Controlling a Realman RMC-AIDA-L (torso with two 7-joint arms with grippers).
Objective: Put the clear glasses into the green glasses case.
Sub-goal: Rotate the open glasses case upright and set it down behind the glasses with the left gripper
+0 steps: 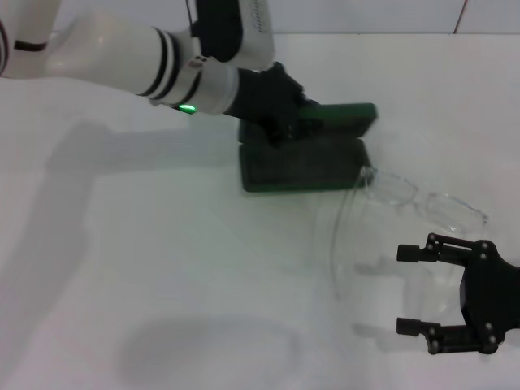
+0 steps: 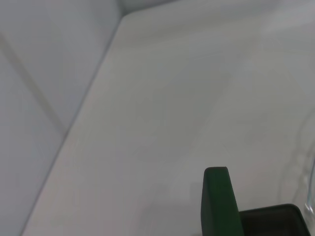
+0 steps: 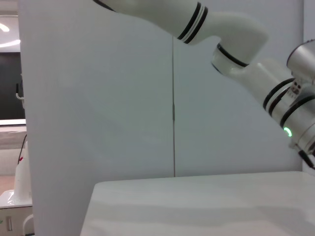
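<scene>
The robot's left gripper will leave the open green glasses case, now in the middle of the table, slightly nearer the robot on the white table [image 1: 323,174], beside the clear glasses.
The green glasses case [image 1: 305,162] lies open in the middle of the table, its lid [image 1: 345,118] raised at the far side. My left gripper [image 1: 280,110] is at the lid's left end, touching it. In the left wrist view the lid's edge [image 2: 216,204] stands upright beside the case's dark inside [image 2: 270,221]. The clear glasses [image 1: 410,197] lie on the table just right of the case, one thin arm [image 1: 337,244] pointing toward me. My right gripper [image 1: 405,290] hovers open in front of the glasses, nothing between its fingers.
The white table [image 1: 146,268] stretches wide to the left and front. A white wall [image 3: 123,98] closes off the back, and the left arm [image 3: 236,44] shows before it in the right wrist view.
</scene>
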